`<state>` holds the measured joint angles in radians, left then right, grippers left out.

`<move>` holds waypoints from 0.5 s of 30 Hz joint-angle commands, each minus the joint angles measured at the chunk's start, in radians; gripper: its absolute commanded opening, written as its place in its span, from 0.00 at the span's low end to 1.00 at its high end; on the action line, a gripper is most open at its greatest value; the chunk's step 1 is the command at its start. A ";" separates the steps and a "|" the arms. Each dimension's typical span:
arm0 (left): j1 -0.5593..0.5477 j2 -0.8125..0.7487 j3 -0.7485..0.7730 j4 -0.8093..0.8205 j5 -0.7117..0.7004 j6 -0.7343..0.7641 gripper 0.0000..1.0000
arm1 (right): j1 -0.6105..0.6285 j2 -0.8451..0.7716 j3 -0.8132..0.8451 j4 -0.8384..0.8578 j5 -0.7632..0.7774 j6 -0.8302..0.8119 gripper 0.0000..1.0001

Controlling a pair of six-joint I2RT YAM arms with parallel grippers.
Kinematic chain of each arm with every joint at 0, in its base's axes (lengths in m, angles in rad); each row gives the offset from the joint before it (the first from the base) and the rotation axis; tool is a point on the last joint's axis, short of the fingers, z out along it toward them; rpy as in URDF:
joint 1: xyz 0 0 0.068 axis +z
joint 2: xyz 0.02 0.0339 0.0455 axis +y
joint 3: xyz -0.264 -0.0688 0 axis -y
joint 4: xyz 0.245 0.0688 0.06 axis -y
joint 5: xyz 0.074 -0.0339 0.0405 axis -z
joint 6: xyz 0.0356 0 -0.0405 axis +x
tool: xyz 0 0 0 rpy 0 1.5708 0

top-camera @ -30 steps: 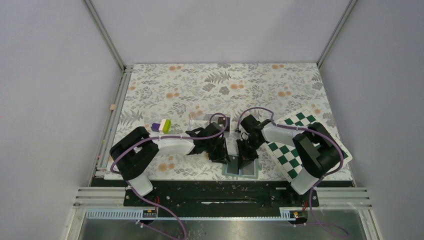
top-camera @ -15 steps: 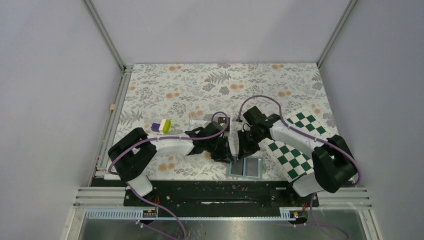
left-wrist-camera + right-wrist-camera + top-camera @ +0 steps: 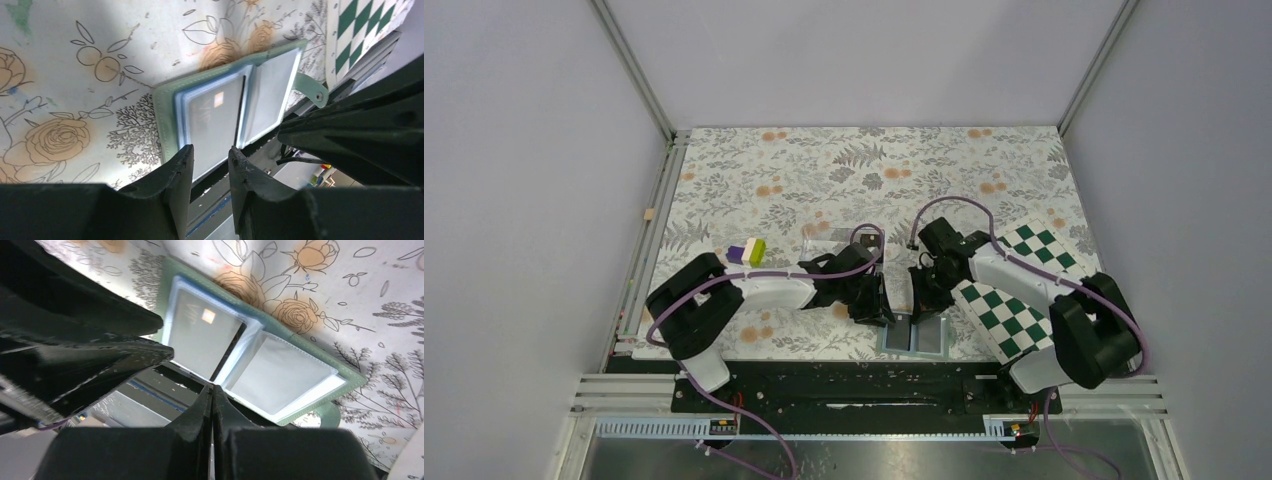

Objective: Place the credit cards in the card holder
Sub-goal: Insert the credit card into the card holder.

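Next, my left gripper pinches the page's near edge (image 3: 209, 167) and flips it to an empty pocket, as the dark card fills the card holder's pocket page.
The sage-green card holder (image 3: 914, 337) lies open at the table's near edge, its pale blue-grey pockets facing up. A dark card (image 3: 215, 120) with a small pale mark sits inside the left pocket; it also shows in the right wrist view (image 3: 200, 335), with its black edge at the fold. My left gripper (image 3: 210, 152) is open and empty, just above the holder's left half (image 3: 162, 120). My right gripper (image 3: 212, 388) is shut on nothing, its tips over the fold. In the top view the two grippers (image 3: 886, 312) (image 3: 919, 305) are close together over the holder, with a gap between them. A small black piece (image 3: 871, 240) lies further back.
A green-and-white chequered board (image 3: 1014, 290) lies under my right arm. A clear acrylic box (image 3: 824, 240) and a purple, white and green block (image 3: 747, 252) sit behind my left arm. The black base rail (image 3: 864, 385) runs just past the holder.
My right gripper has risen a little, still over the holder, and its arm swung right. More of the open holder shows now. My left gripper shifted slightly towards the holder.
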<state>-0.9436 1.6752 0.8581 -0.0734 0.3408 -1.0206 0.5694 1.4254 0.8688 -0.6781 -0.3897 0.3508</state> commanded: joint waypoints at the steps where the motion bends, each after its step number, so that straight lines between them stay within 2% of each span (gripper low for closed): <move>1: -0.008 0.037 0.038 0.014 0.002 0.007 0.32 | -0.002 0.073 -0.056 0.064 -0.052 0.009 0.00; 10: -0.016 0.074 0.049 0.012 0.007 0.006 0.32 | -0.002 0.193 -0.101 0.161 -0.088 0.016 0.00; 15: -0.027 0.072 0.059 0.065 0.040 -0.013 0.30 | -0.001 0.213 -0.112 0.184 -0.095 0.022 0.00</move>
<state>-0.9516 1.7390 0.8715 -0.0731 0.3435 -1.0206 0.5686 1.6123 0.7738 -0.5529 -0.4713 0.3634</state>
